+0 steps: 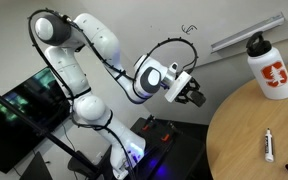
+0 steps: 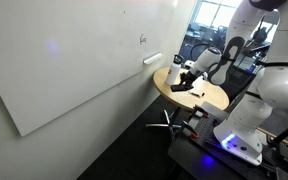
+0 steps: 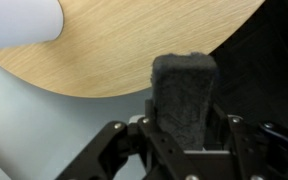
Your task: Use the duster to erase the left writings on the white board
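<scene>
I should use my gripper to lay the duster flat on the wooden table point(image 1: 233, 119) between the white bottle and the rim.
My gripper point(image 1: 192, 93) is shut on the duster point(image 3: 184, 95), a dark, rough block that stands upright between the fingers in the wrist view point(image 3: 184, 128). I hold it in the air beside the rim of the round wooden table point(image 1: 249, 130), below the white board point(image 1: 154, 25). The board fills the wall in an exterior view point(image 2: 64, 60). One small black scribble point(image 1: 187, 30) shows on it, also in an exterior view point(image 2: 142, 39). It is too small to tell whether it is the zigzag. No other writing is clear.
A white bottle with an orange logo point(image 1: 269, 65) and a thin white marker pen point(image 1: 270, 145) are on the table. The silver rail point(image 1: 246, 33) runs along the board. A dark monitor point(image 1: 19, 120) stands beside the arm's base. The table edge point(image 3: 134, 40) is under the wrist.
</scene>
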